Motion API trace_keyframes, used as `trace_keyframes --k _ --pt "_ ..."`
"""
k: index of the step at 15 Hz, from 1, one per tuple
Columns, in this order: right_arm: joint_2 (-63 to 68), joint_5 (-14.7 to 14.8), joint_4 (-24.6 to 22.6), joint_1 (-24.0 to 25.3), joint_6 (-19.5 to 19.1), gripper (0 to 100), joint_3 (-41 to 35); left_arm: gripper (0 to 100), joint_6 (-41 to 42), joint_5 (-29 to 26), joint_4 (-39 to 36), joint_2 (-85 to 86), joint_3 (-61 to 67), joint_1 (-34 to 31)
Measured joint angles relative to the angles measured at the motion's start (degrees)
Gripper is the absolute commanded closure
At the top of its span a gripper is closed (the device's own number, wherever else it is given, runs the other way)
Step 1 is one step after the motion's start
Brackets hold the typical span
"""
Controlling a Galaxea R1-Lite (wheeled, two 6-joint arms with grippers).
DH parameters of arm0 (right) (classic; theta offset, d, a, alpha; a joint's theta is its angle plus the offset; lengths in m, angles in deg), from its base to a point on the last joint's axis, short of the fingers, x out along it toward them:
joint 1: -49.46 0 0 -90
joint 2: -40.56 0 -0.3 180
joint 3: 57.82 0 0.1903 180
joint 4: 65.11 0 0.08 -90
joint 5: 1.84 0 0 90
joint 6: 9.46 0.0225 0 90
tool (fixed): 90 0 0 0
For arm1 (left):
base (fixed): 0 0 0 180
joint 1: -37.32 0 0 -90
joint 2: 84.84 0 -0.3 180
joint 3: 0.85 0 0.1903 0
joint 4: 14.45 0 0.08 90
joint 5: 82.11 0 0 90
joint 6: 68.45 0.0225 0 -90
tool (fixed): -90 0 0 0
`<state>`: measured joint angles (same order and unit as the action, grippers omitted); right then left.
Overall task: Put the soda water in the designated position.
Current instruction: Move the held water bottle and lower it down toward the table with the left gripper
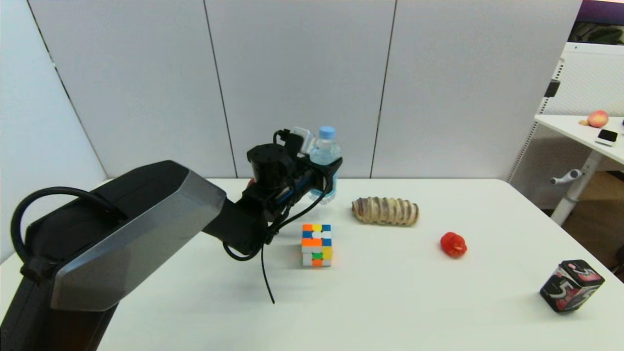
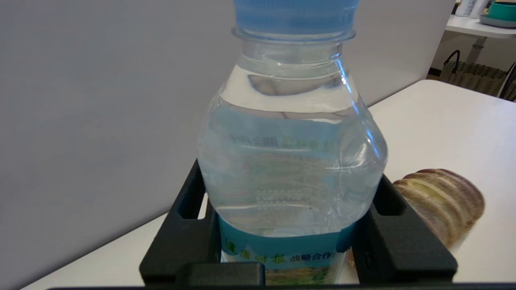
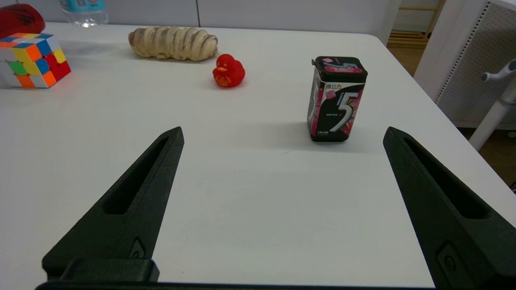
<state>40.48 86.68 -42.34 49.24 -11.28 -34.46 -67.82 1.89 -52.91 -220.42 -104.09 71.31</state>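
Note:
Next, my left gripper sets the soda water down and lets it go on the table (image 1: pixel 325 210) just behind the Rubik's cube, beside the bread roll.
The soda water (image 1: pixel 325 153) is a small clear bottle with a light blue cap and a blue label, held upright just above the table near its far edge, about at the centre. My left gripper (image 1: pixel 329 170) is shut on it at label height. In the left wrist view the bottle (image 2: pixel 290 161) fills the frame, with a black finger (image 2: pixel 189 225) pressed against each side. Its base does not touch the table. The right wrist view shows only the bottle's base (image 3: pixel 83 10) far off. My right gripper (image 3: pixel 282 133) hangs open and empty over the table's near right part.
A Rubik's cube (image 1: pixel 317 244) sits in front of the bottle, and a bread roll (image 1: pixel 385 211) lies to its right. Farther right are a red toy duck (image 1: pixel 453 244) and a black gum tin (image 1: pixel 571 286). A red can (image 3: pixel 18 18) lies behind the cube.

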Motion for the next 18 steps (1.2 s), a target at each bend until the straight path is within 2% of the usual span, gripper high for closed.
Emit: trace_keyframes --k 18 --pt "0.0 0.0 0.0 0.0 0.0 0 0.0 100 -0.8 0.0 -0.7 -6.0 -3.4 -0.1"
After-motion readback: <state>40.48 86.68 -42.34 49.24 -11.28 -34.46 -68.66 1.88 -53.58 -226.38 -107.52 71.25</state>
